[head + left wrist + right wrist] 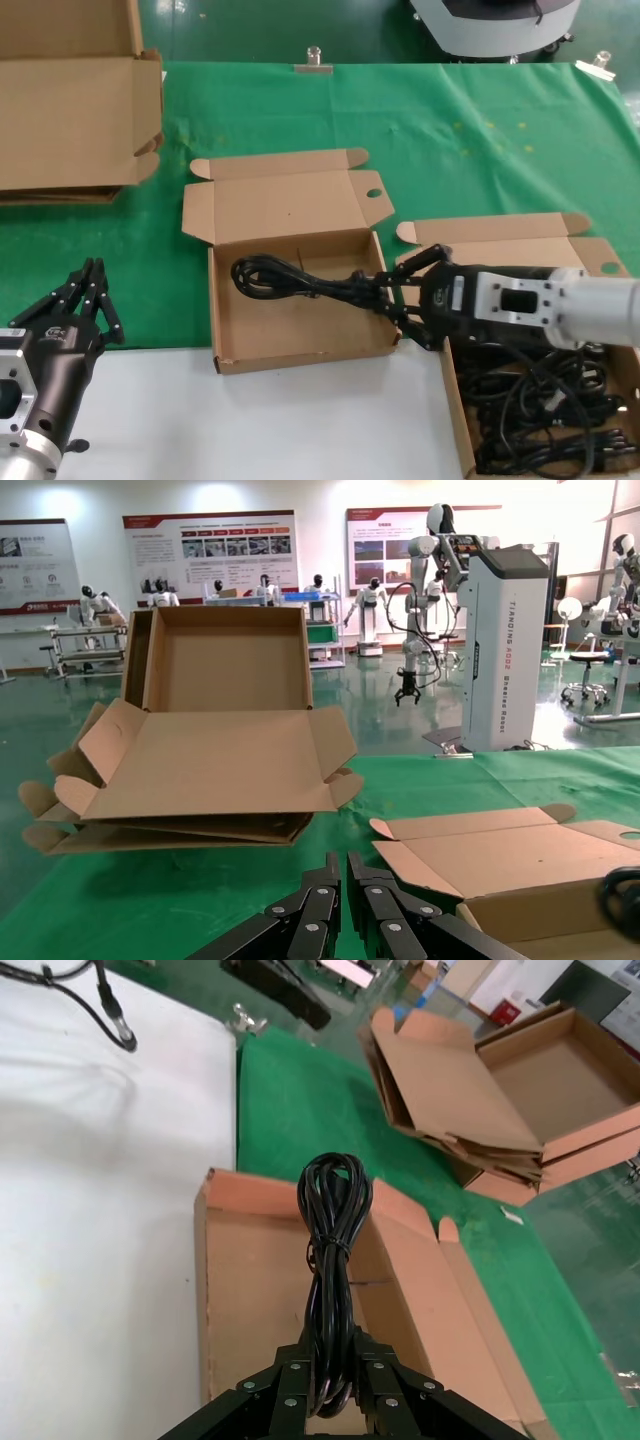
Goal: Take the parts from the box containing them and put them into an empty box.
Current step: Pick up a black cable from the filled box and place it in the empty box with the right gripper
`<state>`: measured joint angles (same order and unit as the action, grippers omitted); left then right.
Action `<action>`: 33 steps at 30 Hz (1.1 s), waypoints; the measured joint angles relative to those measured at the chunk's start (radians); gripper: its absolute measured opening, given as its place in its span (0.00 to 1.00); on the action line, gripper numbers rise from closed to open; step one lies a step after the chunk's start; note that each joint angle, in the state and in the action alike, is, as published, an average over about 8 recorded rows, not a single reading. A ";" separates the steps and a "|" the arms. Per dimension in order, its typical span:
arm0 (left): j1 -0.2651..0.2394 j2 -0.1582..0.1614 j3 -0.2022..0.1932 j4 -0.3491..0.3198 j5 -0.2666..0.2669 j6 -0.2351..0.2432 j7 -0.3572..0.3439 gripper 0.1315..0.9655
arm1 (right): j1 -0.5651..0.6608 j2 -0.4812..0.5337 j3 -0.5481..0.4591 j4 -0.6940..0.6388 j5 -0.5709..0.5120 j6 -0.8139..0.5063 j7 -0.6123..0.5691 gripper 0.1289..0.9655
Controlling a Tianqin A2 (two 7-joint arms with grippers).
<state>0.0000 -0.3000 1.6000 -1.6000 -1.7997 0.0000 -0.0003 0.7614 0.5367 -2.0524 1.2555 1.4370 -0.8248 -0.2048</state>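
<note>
My right gripper should release the coiled black cable, setting it free on the central bottom of the empty mailer box [316, 301] [310, 1325].
My right gripper [392, 296] is shut on a coiled black cable [290, 278] and holds it over the floor of the open mailer box [225, 330] in the middle. In the right wrist view the cable [330, 1250] runs out from between the fingers [380, 1380] above that box [230, 1290]. The second mailer box [455, 400] at the right holds several black cables [545, 410]; my right arm lies across it. My left gripper [85, 290] is shut and empty at the near left, over the table edge; its fingers [320, 910] point at the green cloth.
Large plain cartons [70, 110] lie stacked at the far left, also in the left wrist view [200, 750]. Green cloth [480, 140] covers the far table; a white surface [250, 420] lies in front. A metal clip [313, 62] sits at the far edge.
</note>
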 joint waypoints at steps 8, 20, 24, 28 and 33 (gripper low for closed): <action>0.000 0.000 0.000 0.000 0.000 0.000 0.000 0.05 | 0.048 -0.090 -0.032 -0.160 -0.029 0.037 -0.062 0.09; 0.000 0.000 0.000 0.000 0.000 0.000 0.000 0.05 | 0.077 -0.157 -0.030 -0.317 -0.027 0.091 -0.158 0.09; 0.000 0.000 0.000 0.000 0.000 0.000 0.000 0.05 | 0.078 -0.171 -0.025 -0.344 -0.021 0.106 -0.181 0.09; 0.000 0.000 0.000 0.000 0.000 0.000 0.000 0.05 | 0.075 -0.181 -0.022 -0.357 -0.016 0.116 -0.196 0.09; 0.000 0.000 0.000 0.000 0.000 0.000 0.000 0.05 | 0.073 -0.189 -0.022 -0.368 -0.014 0.123 -0.207 0.12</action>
<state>0.0000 -0.3000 1.6000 -1.6000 -1.7997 0.0000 -0.0003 0.8340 0.3479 -2.0742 0.8872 1.4226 -0.7017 -0.4122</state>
